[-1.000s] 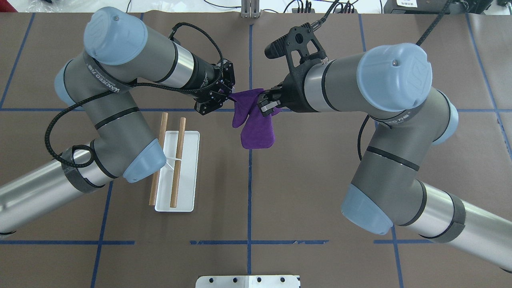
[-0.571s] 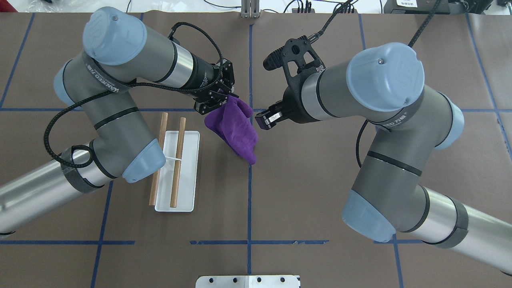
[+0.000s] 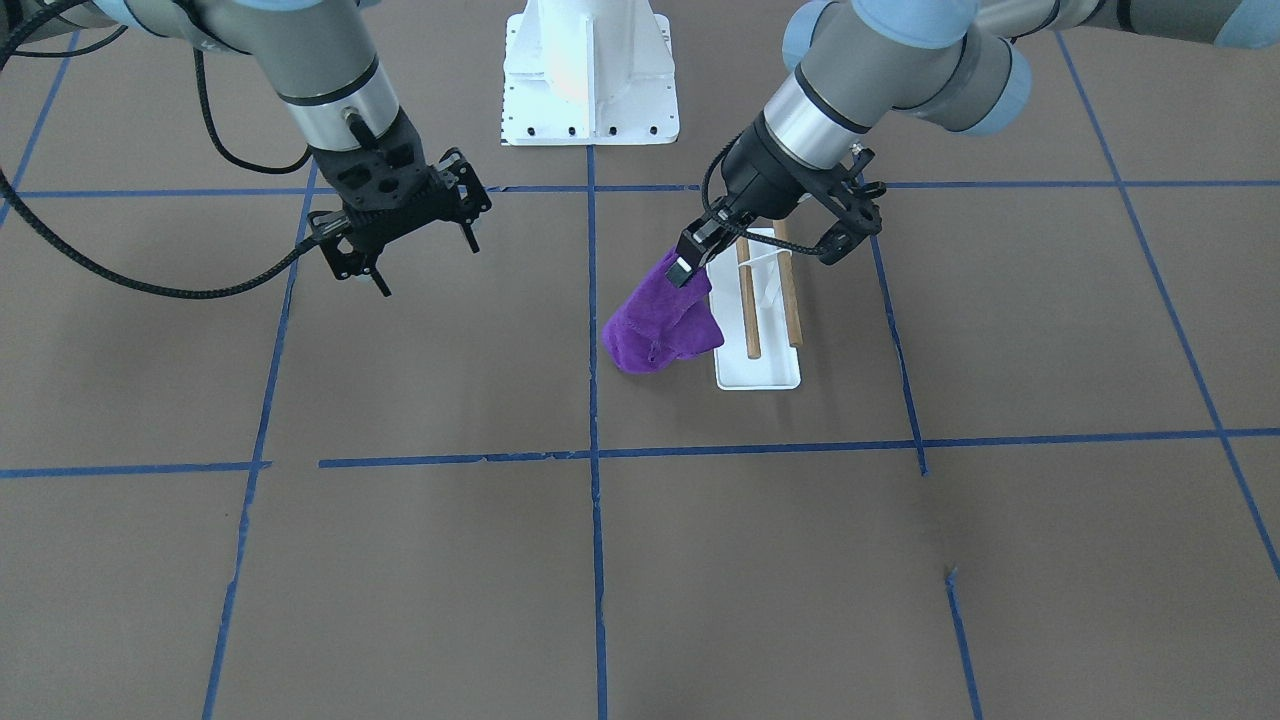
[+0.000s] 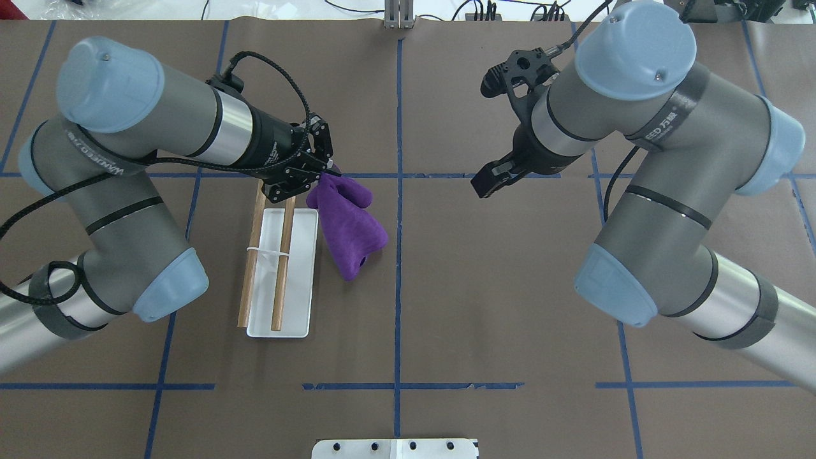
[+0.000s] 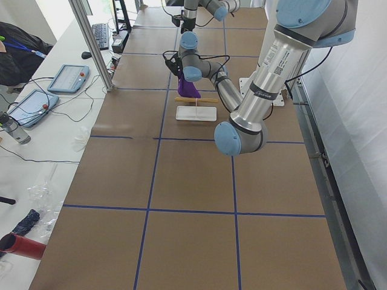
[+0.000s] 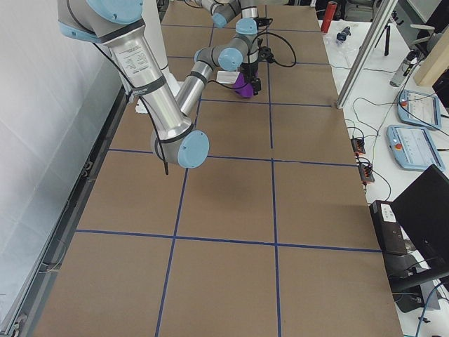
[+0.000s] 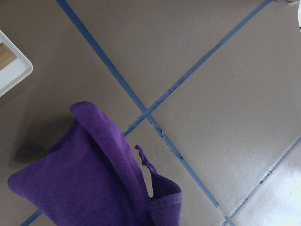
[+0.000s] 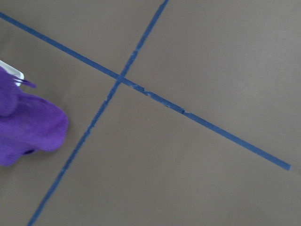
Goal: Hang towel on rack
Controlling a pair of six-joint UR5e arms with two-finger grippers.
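Observation:
The purple towel will be let go by my left gripper across both wooden rods [image 3: 785, 314], above the rack's white base. The towel now hangs beside the rack's far end.
The purple towel [image 4: 347, 229] hangs bunched from my left gripper [image 4: 322, 173], which is shut on its upper corner. It also shows in the front view [image 3: 660, 325] and the left wrist view [image 7: 84, 188]. The towel hangs just beside the far end of the rack [image 4: 299, 274], on its inner side, over neither rod. The rack has a white base [image 3: 760, 375] and two bare wooden rods [image 4: 284, 255]. My left gripper [image 3: 688, 262] is just to the inner side of the rods' far ends. My right gripper [image 4: 489, 182] is open, empty and well off to the right.
The white bolted robot pedestal [image 3: 590, 80] stands at the robot's side of the table. Blue tape lines [image 4: 398, 287] cross the brown tabletop. A metal post [image 4: 398, 16] and cables sit at the far edge. A desk with tablets [image 5: 63, 78] stands along the table's far edge.
My right gripper let go of the towel and pulled back to the right. My left gripper carried the towel left, up to the rack's far end.

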